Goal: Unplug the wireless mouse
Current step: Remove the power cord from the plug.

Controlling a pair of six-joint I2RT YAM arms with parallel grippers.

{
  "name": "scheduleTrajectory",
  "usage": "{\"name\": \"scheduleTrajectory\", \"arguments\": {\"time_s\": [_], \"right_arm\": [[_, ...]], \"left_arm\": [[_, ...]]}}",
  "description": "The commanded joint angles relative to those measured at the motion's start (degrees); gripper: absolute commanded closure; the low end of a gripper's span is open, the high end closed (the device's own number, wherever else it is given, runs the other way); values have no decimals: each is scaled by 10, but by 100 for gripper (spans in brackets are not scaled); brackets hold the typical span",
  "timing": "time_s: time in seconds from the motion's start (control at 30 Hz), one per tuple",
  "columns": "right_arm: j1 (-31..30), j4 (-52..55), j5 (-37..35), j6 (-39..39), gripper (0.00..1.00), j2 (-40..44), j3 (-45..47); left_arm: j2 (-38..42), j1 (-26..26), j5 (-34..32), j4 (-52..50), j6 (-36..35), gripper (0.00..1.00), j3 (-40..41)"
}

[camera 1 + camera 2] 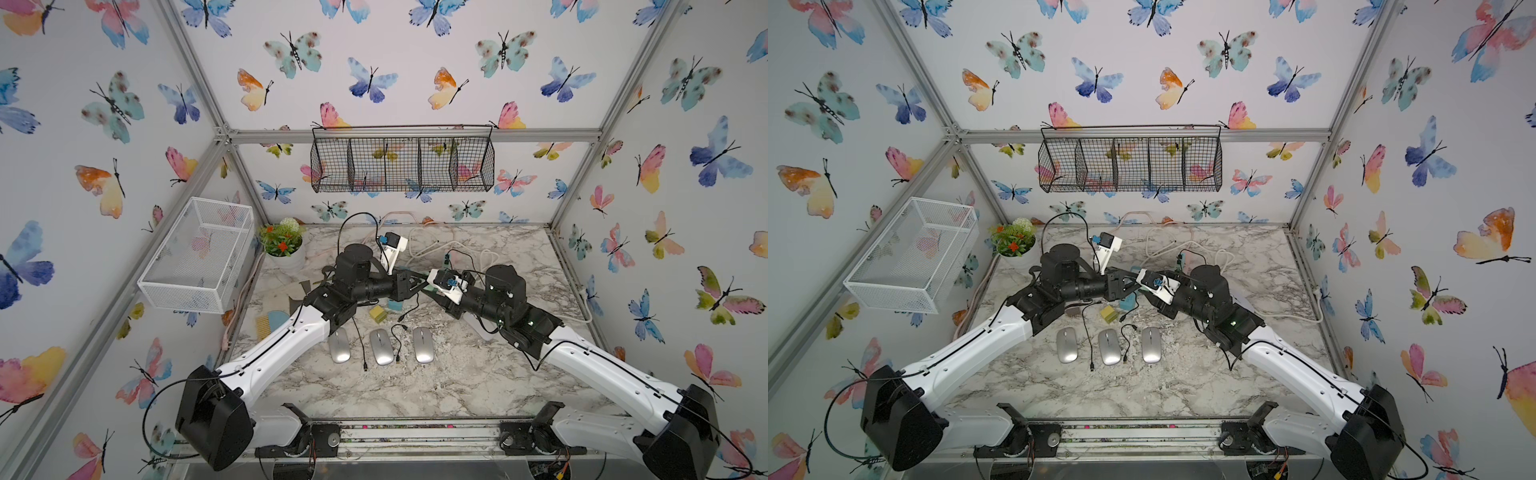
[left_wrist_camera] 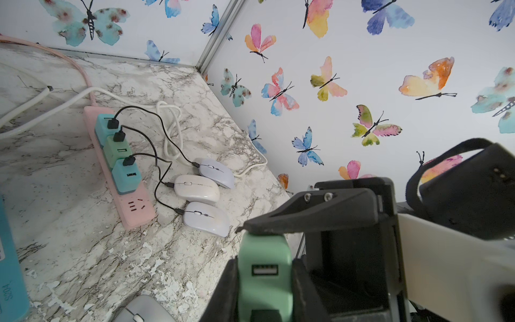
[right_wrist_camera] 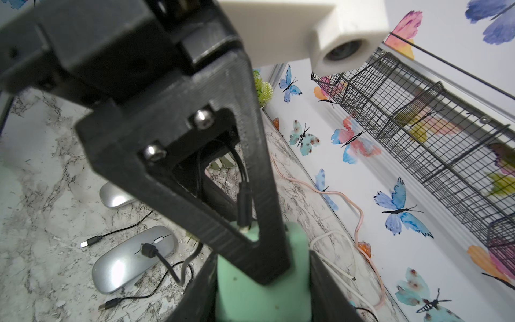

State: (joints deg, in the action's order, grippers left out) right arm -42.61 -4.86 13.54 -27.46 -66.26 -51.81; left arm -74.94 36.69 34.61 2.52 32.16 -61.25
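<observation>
The green USB charger's sides are clamped by my left gripper, so it should open, take the black USB plug (image 3: 244,206) and pull while my right gripper holds the charger.
Both grippers meet above the middle of the table on one green USB charger (image 2: 264,251) (image 3: 250,301). My left gripper (image 2: 264,276) is shut on its sides. My right gripper (image 3: 263,287) clamps it crosswise, one of its fingers (image 2: 306,214) resting on the charger's end. A black USB plug (image 3: 243,220) sits in the charger, and its cable hangs down with a loose end (image 1: 401,319). Three silver wireless mice (image 1: 338,345) (image 1: 381,347) (image 1: 424,345) lie in a row nearer the front, with loose black cables (image 1: 365,365) between them.
A pink power strip (image 2: 133,206) holds three chargers cabled to three pale mice (image 2: 196,188). At the back left stands a potted plant (image 1: 284,243). A white wire basket (image 1: 199,257) and a black one (image 1: 401,164) hang on the walls. Small blocks (image 1: 378,314) lie under the left arm.
</observation>
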Motion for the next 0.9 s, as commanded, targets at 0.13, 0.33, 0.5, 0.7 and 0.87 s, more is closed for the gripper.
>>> {"name": "scheduleTrajectory", "arguments": {"time_s": [0.13, 0.33, 0.5, 0.7, 0.87], "right_arm": [[-3, 3, -34, 14, 75, 28, 23], [-3, 7, -38, 14, 75, 40, 29], [-3, 6, -33, 14, 76, 40, 30], [-3, 3, -34, 15, 76, 40, 31], [-3, 2, -42, 15, 77, 39, 34]], "left_arm": [[52, -19, -64, -33, -36, 29, 6], [63, -49, -7, -38, -51, 34, 13], [49, -50, 48, -49, -69, 34, 10], [42, -49, 84, -56, -89, 44, 7], [44, -49, 87, -66, -104, 72, 1]]}}
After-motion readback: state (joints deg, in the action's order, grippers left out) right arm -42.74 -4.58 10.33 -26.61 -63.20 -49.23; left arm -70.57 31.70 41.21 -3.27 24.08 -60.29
